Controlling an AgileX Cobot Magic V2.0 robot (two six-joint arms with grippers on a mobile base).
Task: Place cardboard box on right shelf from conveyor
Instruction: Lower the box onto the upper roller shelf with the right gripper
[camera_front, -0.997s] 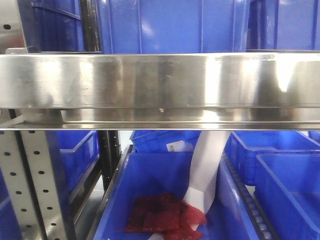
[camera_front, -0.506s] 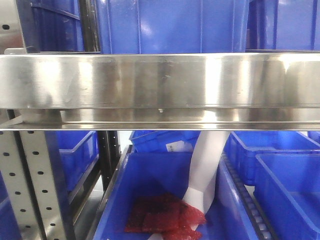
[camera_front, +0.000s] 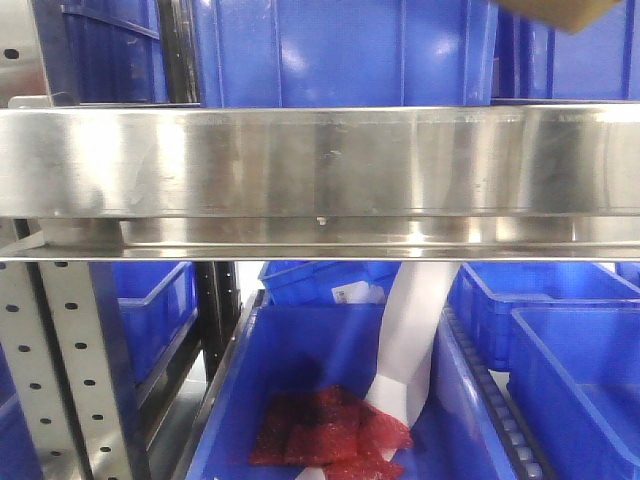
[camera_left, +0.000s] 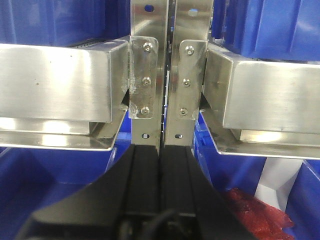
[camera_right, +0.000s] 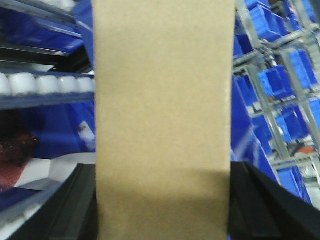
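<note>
My right gripper will let go of the cardboard box on the shelf (camera_front: 388, 86), between the steel front rail and middle blue bin.
The cardboard box (camera_right: 164, 115) is a plain tan slab filling the middle of the right wrist view. My right gripper (camera_right: 162, 200) is shut on it, one black finger (camera_right: 70, 205) on each side. In the front view only a tan corner of the cardboard box (camera_front: 565, 12) shows, at the top right, above the broad front rail of the steel right shelf (camera_front: 320, 160). My left gripper (camera_left: 161, 155) is shut and holds nothing; it points at the bolted uprights (camera_left: 160, 70) between two steel shelf rails. The conveyor is out of view.
Blue bins (camera_front: 340, 50) stand on the shelf behind the rail. Below it, a blue bin (camera_front: 320, 350) holds a red mesh bag (camera_front: 325, 425) and a white sheet (camera_front: 415, 330). A grey perforated upright (camera_front: 60, 360) stands at the lower left. Roller tracks (camera_right: 45, 84) show beside the box.
A tan corner of the cardboard box has come into the top right of the front view, above the shelf rail. Nothing else has shifted.
</note>
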